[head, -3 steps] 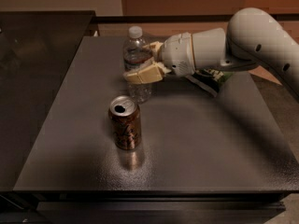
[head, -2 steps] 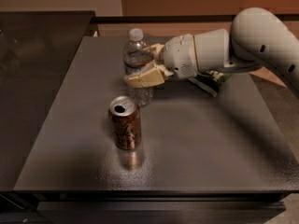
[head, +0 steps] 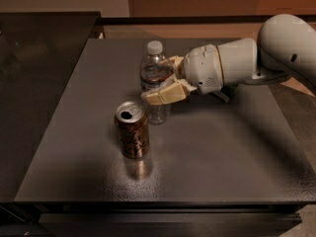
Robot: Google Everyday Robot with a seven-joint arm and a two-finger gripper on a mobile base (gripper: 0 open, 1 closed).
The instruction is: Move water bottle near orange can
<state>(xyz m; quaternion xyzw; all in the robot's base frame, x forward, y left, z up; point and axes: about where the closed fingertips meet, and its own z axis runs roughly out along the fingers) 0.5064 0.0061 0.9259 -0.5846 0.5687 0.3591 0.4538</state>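
Next, I open my gripper and let go of the water bottle so that it is standing on the dark table (head: 163,136), close beside the orange can.
The water bottle (head: 153,58), clear and ribbed with a white cap, stands upright on the dark table (head: 222,157), just behind and to the right of the orange can (head: 132,130). My gripper (head: 158,81) comes in from the right and is shut on the bottle's middle, one cream finger (head: 163,95) in front of it and the other behind it. The can stands upright with its silver top and opening showing, a short gap away from the bottle's base. The bottle's lower half shows below the front finger.
My white arm (head: 247,58) reaches in over the table's right rear part. A darker counter (head: 34,58) adjoins the table on the left. The table's front edge (head: 163,201) runs well in front of the can.
My gripper has carried the water bottle a little forward and to the right, closer to the can. The can has not moved.
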